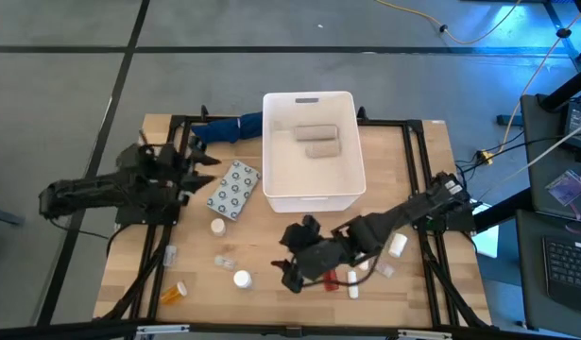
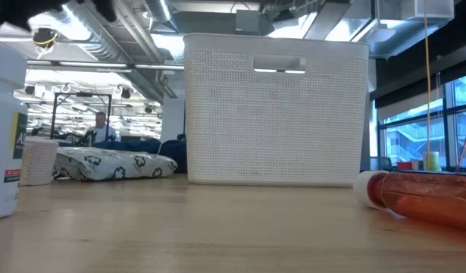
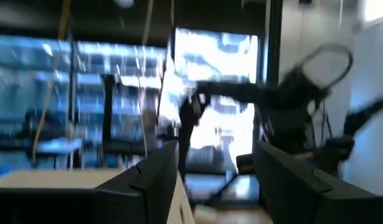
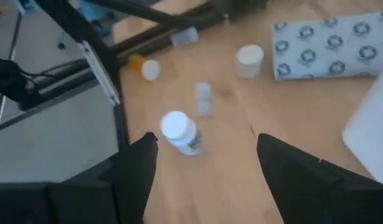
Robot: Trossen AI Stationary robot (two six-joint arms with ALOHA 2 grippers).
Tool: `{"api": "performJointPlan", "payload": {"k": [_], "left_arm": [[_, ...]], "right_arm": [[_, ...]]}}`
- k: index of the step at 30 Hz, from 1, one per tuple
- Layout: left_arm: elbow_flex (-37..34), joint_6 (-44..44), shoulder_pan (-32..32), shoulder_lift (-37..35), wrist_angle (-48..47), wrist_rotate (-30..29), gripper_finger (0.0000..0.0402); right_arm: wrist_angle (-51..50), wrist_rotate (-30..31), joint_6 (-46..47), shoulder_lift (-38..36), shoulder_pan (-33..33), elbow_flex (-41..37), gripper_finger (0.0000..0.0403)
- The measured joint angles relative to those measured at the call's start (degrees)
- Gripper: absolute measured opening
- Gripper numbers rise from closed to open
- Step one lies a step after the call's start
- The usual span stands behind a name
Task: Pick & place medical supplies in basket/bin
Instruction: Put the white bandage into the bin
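The white roll in front of the grey patterned packet is next for my left gripper, which should go there and close on the roll's sides (image 1: 217, 228).
The white bin (image 1: 309, 194) stands at the table's far middle with two beige rolls (image 1: 316, 139) inside. In front of it lie a grey patterned packet (image 1: 233, 189), a white roll (image 1: 217, 227), a clear vial (image 1: 224, 260), a white bottle (image 1: 243, 279), an orange bottle (image 1: 174, 295) and a red bottle (image 1: 339, 277). My right gripper (image 1: 288, 253) is open above the near middle, and the white bottle (image 4: 182, 134) lies ahead of its fingers, apart from them. My left gripper (image 1: 203, 162) waits open at the table's left, beside the patterned packet.
A dark blue cloth (image 1: 235, 127) lies left of the bin at the far edge. More small white items (image 1: 396, 246) lie under my right arm near the right. A black frame (image 1: 418, 170) runs round the table. In the low view a white bottle (image 2: 1, 129) stands close by.
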Motion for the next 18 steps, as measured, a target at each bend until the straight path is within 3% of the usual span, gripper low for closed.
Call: {"api": "performJointPlan", "payload": {"k": [5, 10, 14, 18], "left_arm": [[15.9, 9.9, -5.9, 9.5, -25.5, -2.8, 0.0201], [29.3, 12.5, -13.1, 17.3, -50.4, -14.5, 0.0201], [35.3, 6.5, -19.9, 22.8, -63.5, -24.7, 0.0200], [36.9, -6.1, -25.9, 28.1, -74.8, -32.7, 0.0200]], "right_arm": [[8.6, -0.2, -0.2, -7.7, 0.4, -14.1, 0.0274], [25.3, 0.3, -1.0, -19.0, 2.3, -33.3, 0.0274], [36.9, 1.0, -2.7, -26.1, 3.3, -46.3, 0.0274], [42.6, 1.3, -4.6, -31.1, 3.2, -54.6, 0.0274]]}}
